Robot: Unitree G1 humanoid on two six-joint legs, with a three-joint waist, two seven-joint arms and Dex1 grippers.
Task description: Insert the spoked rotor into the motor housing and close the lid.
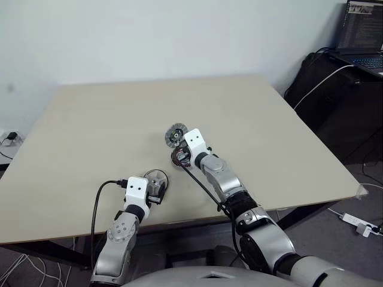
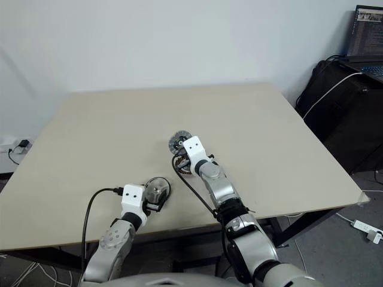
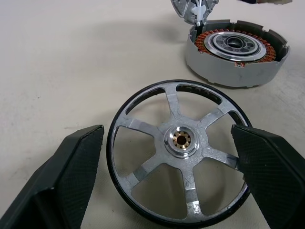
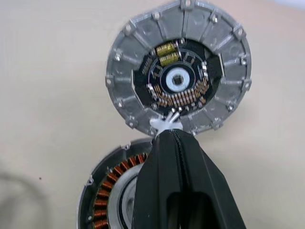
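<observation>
The motor housing sits beyond the spoked rotor while my right gripper holds nothing, so I will grip the housing's side (image 3: 214, 69) and pull it closer.
The spoked rotor (image 3: 181, 157), silvery with a thin dark rim, lies flat on the table between the two fingers of my left gripper (image 3: 167, 134). That gripper is open and its fingers stand apart from the rim. Just beyond sits the motor housing (image 3: 236, 52), its copper windings facing up. The lid (image 4: 178, 71) shows its ribbed rim and dark centre and is tilted up behind the housing (image 4: 107, 195). My right gripper (image 4: 167, 131) is shut and empty, above the small white tab on the lid's near rim. In the left eye view the lid (image 1: 175, 136) is mid-table.
The beige table (image 1: 269, 131) has open surface on all sides of the parts. Its front edge runs just under my left hand. A laptop (image 1: 365, 36) on dark bags stands off the table at the far right, and a power strip (image 1: 358, 224) lies on the floor.
</observation>
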